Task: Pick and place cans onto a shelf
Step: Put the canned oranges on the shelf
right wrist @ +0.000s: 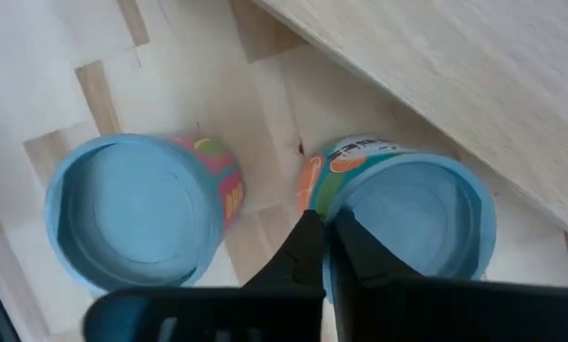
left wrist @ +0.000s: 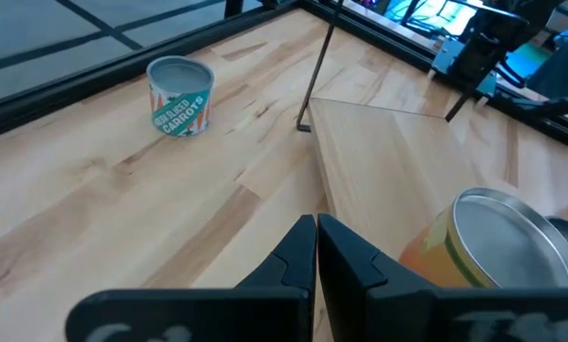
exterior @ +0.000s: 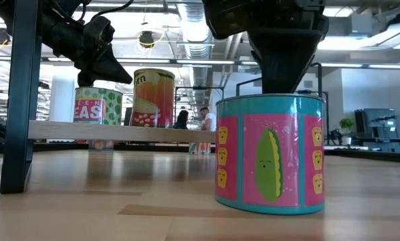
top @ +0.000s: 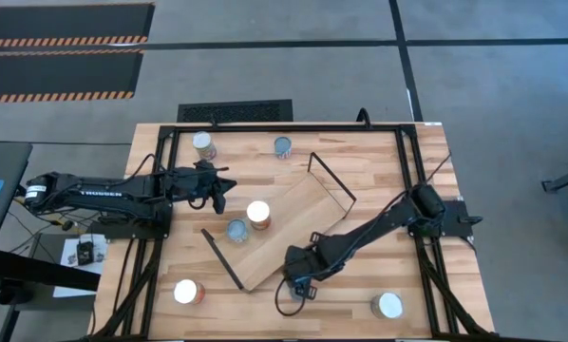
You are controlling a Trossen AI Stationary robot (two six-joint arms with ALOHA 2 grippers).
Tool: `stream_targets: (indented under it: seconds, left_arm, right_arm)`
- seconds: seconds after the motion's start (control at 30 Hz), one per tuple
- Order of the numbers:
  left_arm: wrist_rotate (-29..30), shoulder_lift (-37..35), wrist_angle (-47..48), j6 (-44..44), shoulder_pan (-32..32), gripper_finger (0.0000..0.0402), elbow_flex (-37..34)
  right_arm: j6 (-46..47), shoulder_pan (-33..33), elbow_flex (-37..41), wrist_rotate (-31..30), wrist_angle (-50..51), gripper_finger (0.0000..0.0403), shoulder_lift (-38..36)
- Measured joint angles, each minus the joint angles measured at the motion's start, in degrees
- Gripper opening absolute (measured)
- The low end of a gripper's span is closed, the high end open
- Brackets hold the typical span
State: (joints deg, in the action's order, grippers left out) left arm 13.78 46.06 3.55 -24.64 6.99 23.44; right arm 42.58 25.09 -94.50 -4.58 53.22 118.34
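Next, my right gripper releases the orange-and-green can on the shelf [top: 274, 206], next to the white-topped can near the far edge of the shelf.
The light-wood shelf [top: 289, 218] lies slantwise mid-table and bears two cans, a white-topped one [top: 258, 213] and a blue-grey one [top: 236, 230]. My left gripper [top: 221, 197] is shut and empty just left of them, above the shelf's edge; its wrist view shows the orange can's silver top [left wrist: 507, 242] close by. My right gripper [right wrist: 324, 237] is shut near the shelf's near edge, by the rim of the orange-and-green one of two blue-topped cans; the other is pink-labelled. The low view shows it [exterior: 287, 80] right above the pink corn can [exterior: 270, 154]. My right gripper's shut fingers [right wrist: 346, 252] point down by the rim of the orange-and-green can [right wrist: 336, 204]. I cannot tell whether they touch it. Both cans stand upright on the table.
Other cans stand on the table: a tan one [top: 204, 144] and a carrots can [top: 282, 146] at the far side, a white-topped one [top: 187, 292] near left, a silver one [top: 388, 305] near right. Black wire brackets [top: 331, 176] rise at the shelf's ends.
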Motion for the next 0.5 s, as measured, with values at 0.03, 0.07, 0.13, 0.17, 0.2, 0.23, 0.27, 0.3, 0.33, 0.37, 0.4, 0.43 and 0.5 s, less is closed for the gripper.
stream_targets:
  seconds: [0.03,0.07,0.13,0.17,0.2,0.23,0.27,0.3,0.33,0.37,0.4,0.43,0.5]
  left_arm:
    - [0.0,0.0,0.0,0.0,0.0,0.0000,0.0]
    - [0.0,0.0,0.0,0.0,0.0,0.0000,0.0]
    - [0.0,0.0,0.0,0.0,0.0,0.0000,0.0]
    - [0.0,0.0,0.0,0.0,0.0,0.0000,0.0]
    - [0.0,0.0,0.0,0.0,0.0,0.0000,0.0]
    - [0.0,0.0,0.0,0.0,0.0,0.0000,0.0]
    - [0.0,0.0,0.0,0.0,0.0,0.0000,0.0]
    - [0.0,0.0,0.0,0.0,0.0,0.0000,0.0]
    - [0.0,0.0,0.0,0.0,0.0,0.0000,0.0]
    - [0.0,0.0,0.0,0.0,0.0,0.0000,0.0]
    - [0.0,0.0,0.0,0.0,0.0,0.0000,0.0]
    - [0.0,0.0,0.0,0.0,0.0,0.0000,0.0]
    - [0.3,0.0,0.0,0.0,0.0,0.0000,0.0]
  right_arm:
    - [-0.4,0.3,0.0,0.1,0.3,0.0008,-0.3]
    - [-0.5,0.5,0.1,0.4,0.6,0.0009,-0.9]
    - [-0.6,0.9,0.1,0.6,0.8,0.0007,-2.7]
    - [-0.6,0.9,0.1,0.6,1.1,0.0006,-4.0]
    - [-0.6,0.9,0.1,0.6,1.4,0.0005,-5.4]
    - [-0.6,0.7,0.0,0.6,1.7,0.0005,-6.8]
    - [-0.6,0.3,0.0,0.5,2.0,0.0005,-8.3]
    - [-0.6,-0.3,0.0,0.2,2.3,0.0005,-9.6]
    - [-0.6,-1.0,0.0,-0.2,2.7,0.0005,-10.8]
    - [-0.7,-2.0,-0.2,-0.9,3.2,0.0004,-11.8]
    - [-1.3,-3.1,-1.0,-1.6,4.1,0.0004,-12.4]
    - [-2.5,-4.3,-1.9,-2.6,4.9,0.0003,-12.8]
    - [-6.4,-7.1,-4.5,-3.9,6.8,0.0003,-12.4]
